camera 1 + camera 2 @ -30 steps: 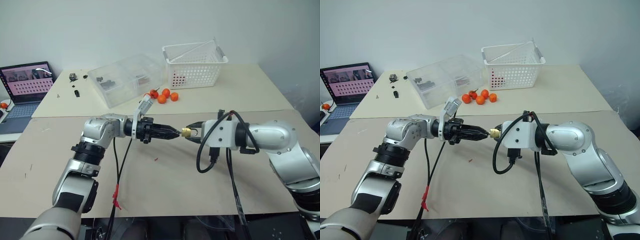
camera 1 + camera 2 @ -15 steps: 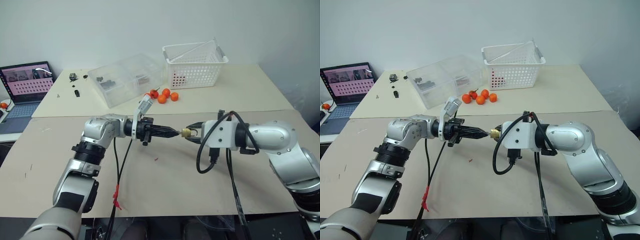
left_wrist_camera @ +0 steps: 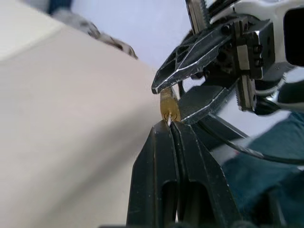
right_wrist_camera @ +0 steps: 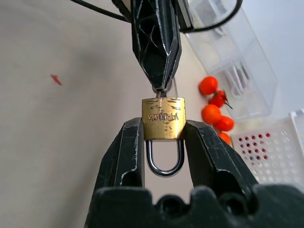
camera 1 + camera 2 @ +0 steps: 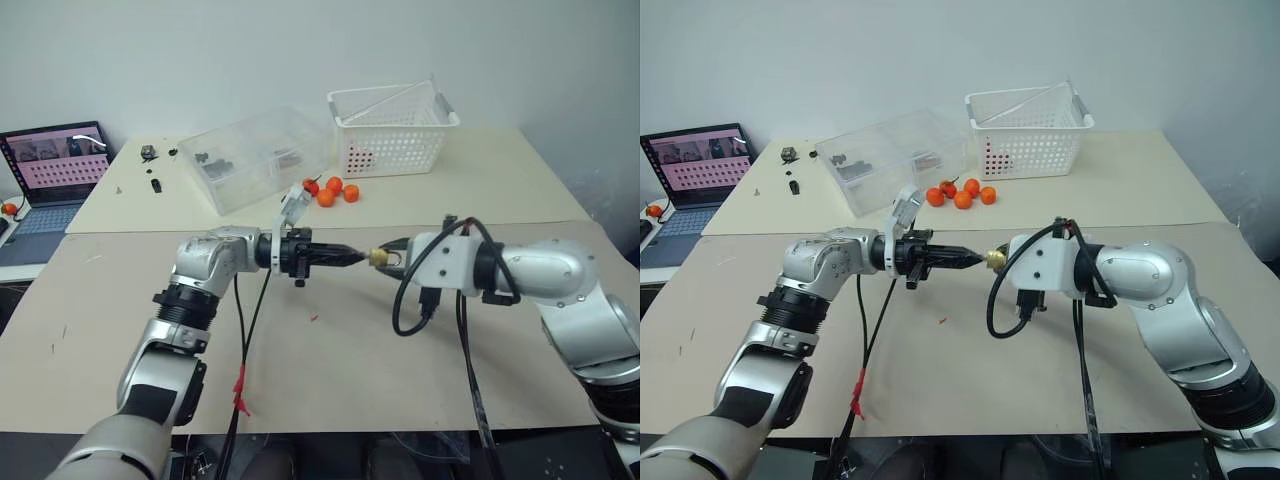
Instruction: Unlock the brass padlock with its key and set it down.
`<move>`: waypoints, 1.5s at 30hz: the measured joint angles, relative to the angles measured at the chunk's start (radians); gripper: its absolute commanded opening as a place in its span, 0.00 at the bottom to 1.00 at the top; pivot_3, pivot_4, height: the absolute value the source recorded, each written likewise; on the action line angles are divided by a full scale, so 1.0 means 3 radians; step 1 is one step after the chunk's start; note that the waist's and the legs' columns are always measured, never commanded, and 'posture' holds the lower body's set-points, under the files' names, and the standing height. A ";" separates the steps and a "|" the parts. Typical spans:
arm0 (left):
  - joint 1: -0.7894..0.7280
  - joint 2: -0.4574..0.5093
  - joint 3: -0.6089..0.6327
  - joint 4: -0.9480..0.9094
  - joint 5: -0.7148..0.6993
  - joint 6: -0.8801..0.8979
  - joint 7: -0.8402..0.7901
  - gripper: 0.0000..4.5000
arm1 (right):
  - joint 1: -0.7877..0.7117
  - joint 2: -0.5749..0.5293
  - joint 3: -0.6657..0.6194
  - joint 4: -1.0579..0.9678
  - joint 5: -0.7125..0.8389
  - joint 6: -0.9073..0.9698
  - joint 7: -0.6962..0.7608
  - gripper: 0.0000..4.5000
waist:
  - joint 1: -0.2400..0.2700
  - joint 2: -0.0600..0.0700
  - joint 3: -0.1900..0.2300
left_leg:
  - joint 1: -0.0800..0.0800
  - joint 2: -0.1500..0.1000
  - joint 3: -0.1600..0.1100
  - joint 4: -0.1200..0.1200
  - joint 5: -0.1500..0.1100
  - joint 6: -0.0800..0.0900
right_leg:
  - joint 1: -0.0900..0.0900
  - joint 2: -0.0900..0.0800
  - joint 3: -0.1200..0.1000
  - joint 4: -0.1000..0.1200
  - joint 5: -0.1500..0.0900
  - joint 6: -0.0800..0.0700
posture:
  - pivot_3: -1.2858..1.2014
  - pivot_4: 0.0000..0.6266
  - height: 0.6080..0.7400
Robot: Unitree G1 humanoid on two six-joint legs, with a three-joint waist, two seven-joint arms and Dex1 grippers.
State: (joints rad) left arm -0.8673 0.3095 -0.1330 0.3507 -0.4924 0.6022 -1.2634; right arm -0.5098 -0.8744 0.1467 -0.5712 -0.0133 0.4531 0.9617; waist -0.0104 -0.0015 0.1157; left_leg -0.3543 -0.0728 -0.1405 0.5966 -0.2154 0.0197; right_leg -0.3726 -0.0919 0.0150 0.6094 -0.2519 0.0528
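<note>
Next, my left gripper should turn the key before it lets go, because the shackle is still closed on the brass padlock (image 4: 164,118), which my right gripper holds.
The brass padlock (image 4: 164,125) is a small golden block with a grey shackle (image 4: 165,161) that sits closed in the body. My right gripper (image 4: 164,127) is shut on it, one finger on each side, holding it above the tan table (image 5: 330,370). My left gripper (image 3: 170,126) comes in level from the left, shut on the thin silver key (image 3: 168,121), whose tip meets the padlock's (image 5: 378,257) underside. How deep the key sits is hidden. In the head views, my left gripper (image 5: 352,256) and right gripper (image 5: 392,258) meet tip to tip over the table's middle.
At the back stand a clear plastic box (image 5: 255,160), a white perforated basket (image 5: 393,130) and several orange fruits (image 5: 335,190). A laptop (image 5: 55,165) sits far left, with small dark parts (image 5: 150,155) beside it. Black cables (image 5: 405,315) hang under both arms.
My left gripper has closed on the key, rolled a little and edged right and up against the padlock. The right gripper keeps its hold on the padlock.
</note>
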 measured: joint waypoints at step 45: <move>-0.0076 0.0214 0.0412 -0.0205 -0.1071 0.2697 0.0282 0.64 | -0.0078 0.0041 0.0139 -0.0083 0.0123 0.0034 0.0161 0.21 | -0.0014 0.0002 -0.0001 | 0.0006 0.0005 0.0008 -0.0003 -0.0003 -0.0003 | -0.0003 0.0006 0.0010 0.0003 0.0001 0.0000 | 0.52 0.24 1.00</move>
State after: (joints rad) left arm -0.8902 0.3738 -0.0096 0.2891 -0.8136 1.4112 -1.1789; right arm -0.5330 -0.8622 0.1884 -0.5962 0.0236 0.4634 1.0101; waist -0.0145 -0.0009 0.1154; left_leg -0.3524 -0.0713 -0.1380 0.5956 -0.2163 0.0188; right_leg -0.3735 -0.0899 0.0179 0.6104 -0.2518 0.0527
